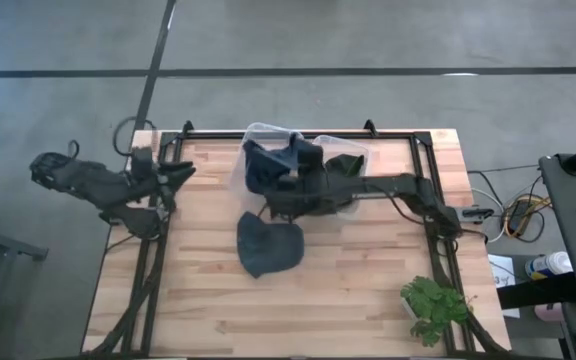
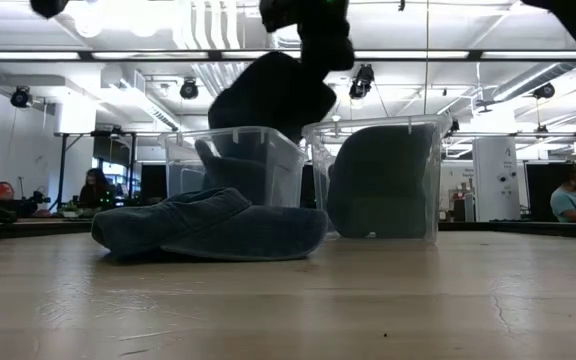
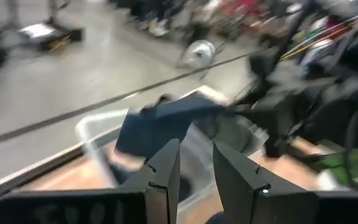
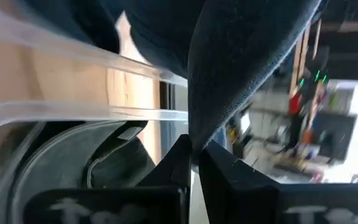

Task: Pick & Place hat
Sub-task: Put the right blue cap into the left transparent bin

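The held hat slants over the opening of the bin, so the robot's right gripper needs to rest it there and pinch more of the hat's edge [image 4: 207, 121] before lowering it in.
My right gripper [image 1: 290, 178] reaches in from the table's right and is shut on a dark blue hat [image 2: 273, 95], which it holds above the left of two clear bins [image 2: 238, 165]. A second dark blue hat [image 1: 268, 245] lies flat on the wood nearer to the table's near edge; it also shows in the low view [image 2: 208, 225]. The right clear bin [image 2: 383, 180] holds a dark greenish hat. My left gripper [image 3: 194, 168] waits open at the table's left edge [image 1: 173, 178], pointing at the bins. My right gripper pinches the dark blue hat by a thin edge [image 4: 194, 140] between its two fingers. In the low view the gripper [image 2: 308, 30] stands above and the hat hangs below it, lifted clear, its lower part just over the left bin's rim [image 2: 243, 130].
Both bins stand side by side at the table's far edge, and the left one has dark cloth inside [image 2: 230, 165]. A potted green plant [image 1: 433, 310] sits at the near right corner. Bare wood lies to the left of and in front of the lying hat. People sit in the room beyond.
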Robot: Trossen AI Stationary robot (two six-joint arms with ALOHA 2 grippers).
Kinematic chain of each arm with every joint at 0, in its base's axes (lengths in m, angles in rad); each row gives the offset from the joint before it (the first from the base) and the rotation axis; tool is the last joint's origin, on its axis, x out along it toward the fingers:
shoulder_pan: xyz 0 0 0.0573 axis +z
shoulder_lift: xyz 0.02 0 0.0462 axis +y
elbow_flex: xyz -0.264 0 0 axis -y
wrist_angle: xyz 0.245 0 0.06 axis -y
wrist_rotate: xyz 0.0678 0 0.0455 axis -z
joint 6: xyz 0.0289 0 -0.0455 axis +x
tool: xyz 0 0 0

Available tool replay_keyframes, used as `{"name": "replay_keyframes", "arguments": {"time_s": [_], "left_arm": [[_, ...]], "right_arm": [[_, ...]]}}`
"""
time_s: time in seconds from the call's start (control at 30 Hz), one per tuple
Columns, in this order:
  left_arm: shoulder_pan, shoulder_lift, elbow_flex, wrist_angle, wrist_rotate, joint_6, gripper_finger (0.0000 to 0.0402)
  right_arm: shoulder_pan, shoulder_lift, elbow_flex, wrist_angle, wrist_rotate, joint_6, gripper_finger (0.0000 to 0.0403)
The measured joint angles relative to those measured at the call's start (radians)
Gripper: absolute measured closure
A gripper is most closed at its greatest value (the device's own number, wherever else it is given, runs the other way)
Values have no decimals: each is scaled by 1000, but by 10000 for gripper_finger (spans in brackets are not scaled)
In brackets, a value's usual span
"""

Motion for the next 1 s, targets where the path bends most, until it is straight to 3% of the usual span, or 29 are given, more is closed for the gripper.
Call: {"name": "replay_keyframes", "arguments": {"time_s": [0.13,0.47,0.67,0.8,1.0], "left_arm": [[0,6,-31,-101,-18,-133,312],[3,7,-82,-95,-110,-189,312],[5,8,-91,-74,-113,-217,312],[5,10,-100,-69,-109,-218,312],[5,9,-106,-69,-108,-238,312]], "right_arm": [[-46,-6,30,0,-30,-9,390],[-116,19,60,11,-240,-108,390],[-123,64,73,52,-270,-130,387],[-124,83,87,114,-291,-165,359],[-125,89,91,156,-404,-172,294]]}}
